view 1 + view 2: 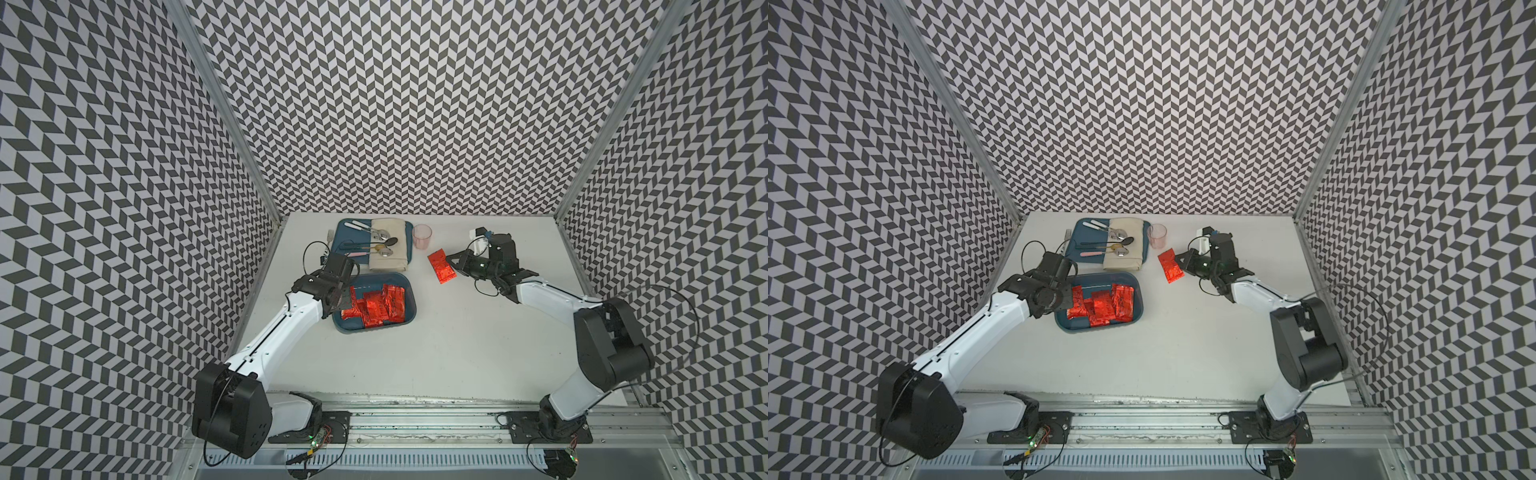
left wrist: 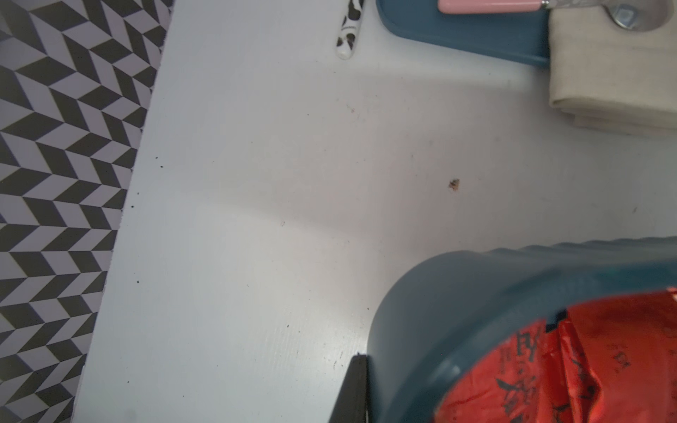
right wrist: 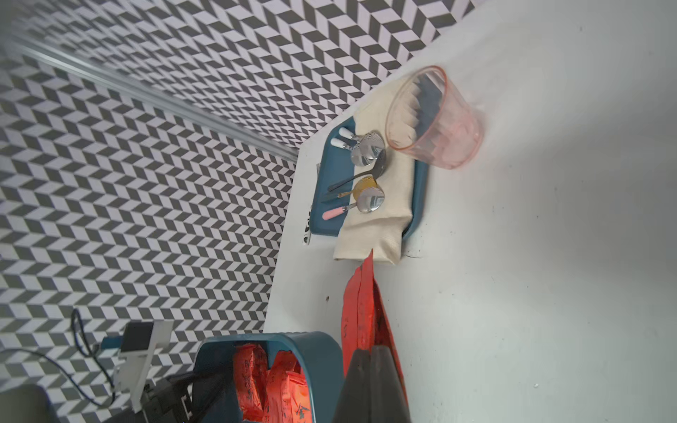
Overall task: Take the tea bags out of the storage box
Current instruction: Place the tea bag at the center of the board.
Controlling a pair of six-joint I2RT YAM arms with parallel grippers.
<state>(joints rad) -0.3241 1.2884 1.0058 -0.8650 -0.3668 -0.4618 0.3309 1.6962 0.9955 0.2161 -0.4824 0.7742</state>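
Next, my right gripper needs to lower the tea bag, which is still well above the table, so it's too early to let go. It will go on the bare table [image 1: 433, 279] [image 3: 440, 327] between the storage box and my right gripper.
The teal storage box [image 1: 376, 277] [image 1: 1100, 328] sits left of centre in both top views, with several red foil tea bags [image 1: 378, 309] [image 1: 1104, 307] inside. My left gripper [image 1: 345, 297] [image 1: 1068, 299] is shut at the box's left wall. In the left wrist view one finger [image 2: 357, 388] presses the outside of that wall [image 2: 421, 322], and the other finger is hidden. My right gripper [image 1: 450, 262] [image 3: 372, 353] is shut on a tea bag [image 1: 441, 266] [image 3: 357, 304] well above the table, right of the box. A second red layer lies against it; I cannot tell whether it is held.
A flat blue tray [image 1: 338, 232] at the back holds cutlery and a beige cloth [image 1: 388, 249]. A pink cup [image 1: 422, 237] stands beside it, close to the held tea bag. A patterned-handled fork [image 2: 348, 33] lies left of the tray. Patterned walls close in three sides.
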